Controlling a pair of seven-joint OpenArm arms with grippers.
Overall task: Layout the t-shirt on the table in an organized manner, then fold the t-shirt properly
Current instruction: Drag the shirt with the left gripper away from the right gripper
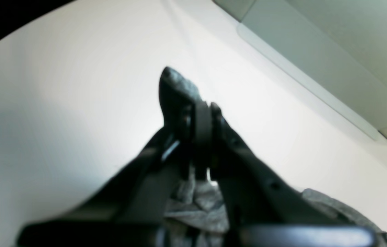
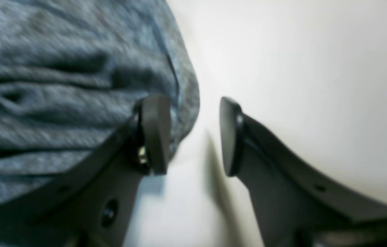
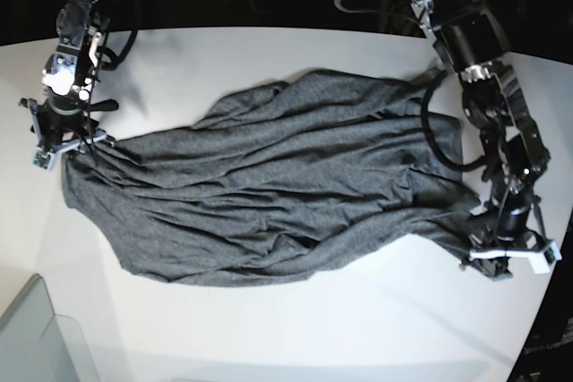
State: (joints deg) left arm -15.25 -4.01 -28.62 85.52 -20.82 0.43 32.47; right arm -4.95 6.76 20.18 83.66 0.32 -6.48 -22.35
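My left gripper has the t-shirt's pinched edge. It will let go of that edge on the bare white table just farther outward than the bunched cloth (image 3: 483,275).
The dark-grey t-shirt (image 3: 286,185) lies spread and wrinkled across the white table (image 3: 269,328), stretched between both arms. In the base view my left gripper (image 3: 488,243) sits at the shirt's right end. The left wrist view shows this gripper (image 1: 202,109) shut, with a tuft of t-shirt (image 1: 176,85) pinched and sticking out past the tips. My right gripper (image 3: 70,142) is at the shirt's left corner. In the right wrist view it (image 2: 195,133) stands open, low over the table (image 2: 299,68), and the t-shirt's (image 2: 59,85) rounded edge reaches just past its left finger (image 2: 155,133).
A translucent grey bin corner (image 3: 36,337) sits at the near left of the table; the bin (image 1: 317,51) also shows in the left wrist view. The table's curved edge runs along the far side against a dark background.
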